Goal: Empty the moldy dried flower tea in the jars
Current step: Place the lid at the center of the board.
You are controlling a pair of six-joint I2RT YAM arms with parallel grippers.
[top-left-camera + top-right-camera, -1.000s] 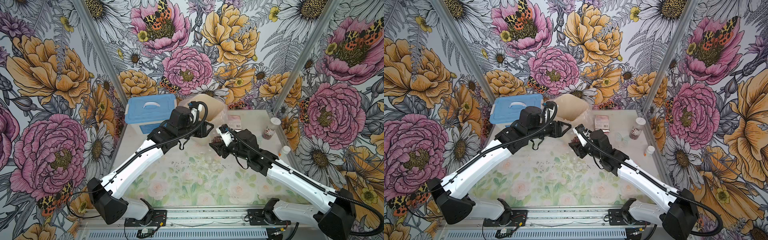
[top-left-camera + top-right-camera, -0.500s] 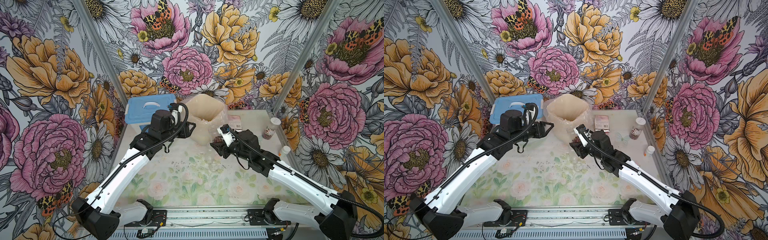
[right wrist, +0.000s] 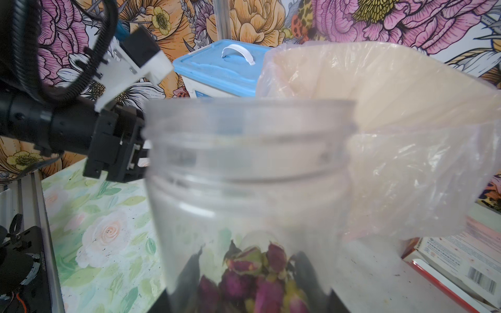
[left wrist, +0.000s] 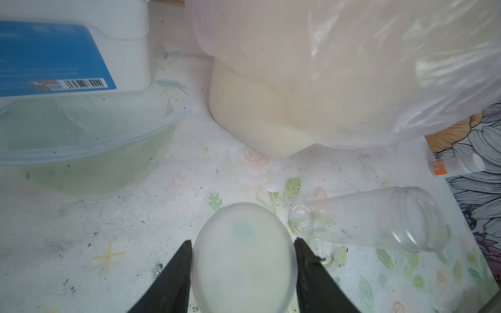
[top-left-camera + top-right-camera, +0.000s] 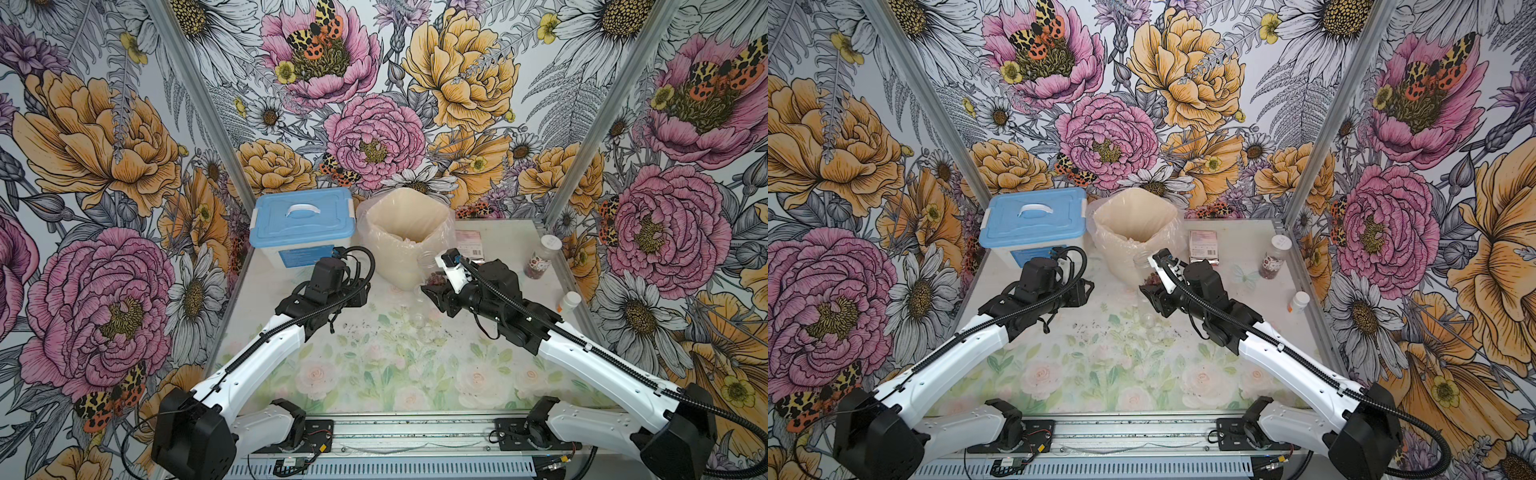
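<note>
The robot's left gripper should release the round translucent white lid on the table (image 5: 390,312) (image 4: 241,217) next to the empty jar. The lid is now still held well above the table, so the gripper needs to lower it first.
My right gripper (image 5: 432,287) is shut on a clear, slim jar (image 3: 249,176) with no lid, held upright beside the lined bin. Its lower part holds the moldy dried flower tea (image 3: 260,276), dark pink and purple buds. My left gripper (image 4: 242,244) is shut on a round translucent white lid (image 4: 242,260), well above the table and left of that jar. A second slim jar (image 4: 379,219) stands empty and upright on the table between the arms. A wider labelled jar (image 5: 540,259) with a white lid stands at the back right.
A cream bin lined with a clear bag (image 5: 405,232) stands open at the back middle, next to a blue-lidded white box (image 5: 303,220). A flat packet (image 5: 469,243) and a small orange-labelled bottle (image 5: 567,301) are on the right side. Dark crumbs dot the table.
My left gripper has pulled away from the held jar, leftward and down toward the table, carrying the lid. The right gripper and its jar have stayed put.
</note>
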